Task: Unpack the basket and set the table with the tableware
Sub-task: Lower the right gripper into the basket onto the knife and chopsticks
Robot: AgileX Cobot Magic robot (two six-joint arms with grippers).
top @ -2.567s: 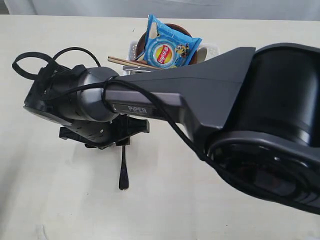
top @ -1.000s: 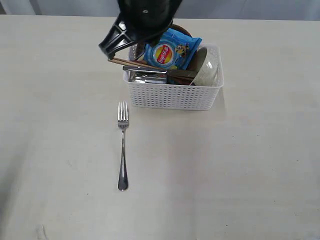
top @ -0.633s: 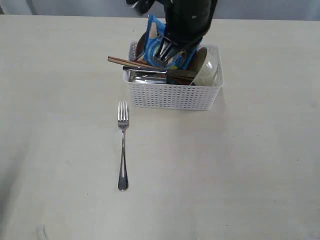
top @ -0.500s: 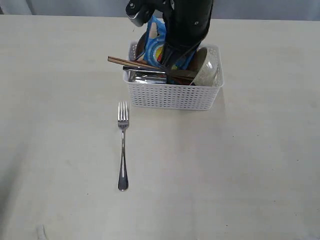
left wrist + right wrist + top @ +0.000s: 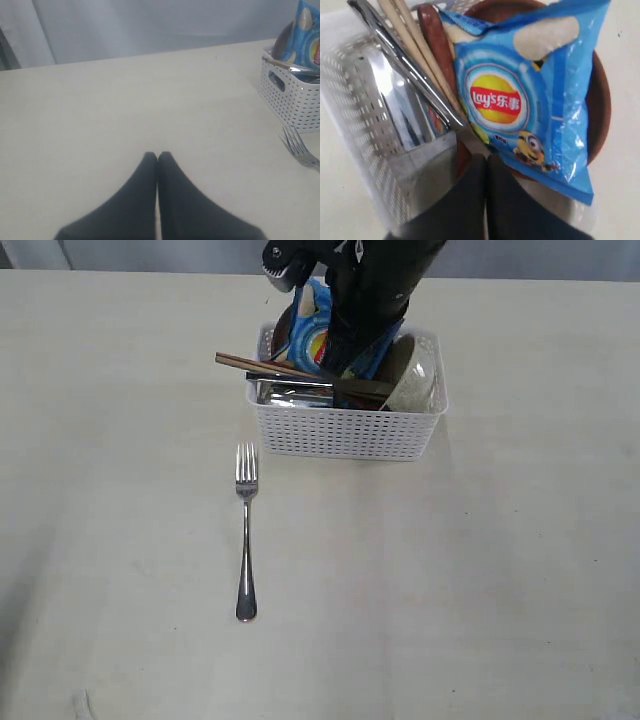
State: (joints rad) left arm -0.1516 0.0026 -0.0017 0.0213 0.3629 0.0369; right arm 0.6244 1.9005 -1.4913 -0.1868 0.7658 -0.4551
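Observation:
The robot's right gripper is shut and empty where the chip bag crowds the deep end of the knife, so it should open and grip knife and chopsticks nearer the basket's rim [image 5: 283, 375].
The white basket [image 5: 345, 430] stands at the table's [image 5: 520, 570] far middle. In it are brown chopsticks [image 5: 262, 366], a steel knife [image 5: 409, 70], a red-brown wooden spoon [image 5: 436, 39], a shiny steel cup [image 5: 287, 395], a cream bowl [image 5: 416, 376] and a brown plate [image 5: 600, 100] behind a blue chip bag [image 5: 520, 95]. My right gripper [image 5: 486, 159] is shut and empty, tips above the basket's contents beside the bag's lower edge. A steel fork [image 5: 245, 530] lies on the table in front of the basket's left corner. My left gripper [image 5: 158, 156] is shut and empty over bare tabletop, left of the fork [image 5: 299, 149].
The black right arm [image 5: 375, 285] reaches down from the far edge and hides part of the chip bag [image 5: 318, 340]. A grey curtain [image 5: 150, 25] runs behind the table. The basket [image 5: 290, 95] is at the edge of the left wrist view.
The right arm has swung up and away from the fork, which stays on the table, and has come over the basket, hovering above it beside the chip bag.

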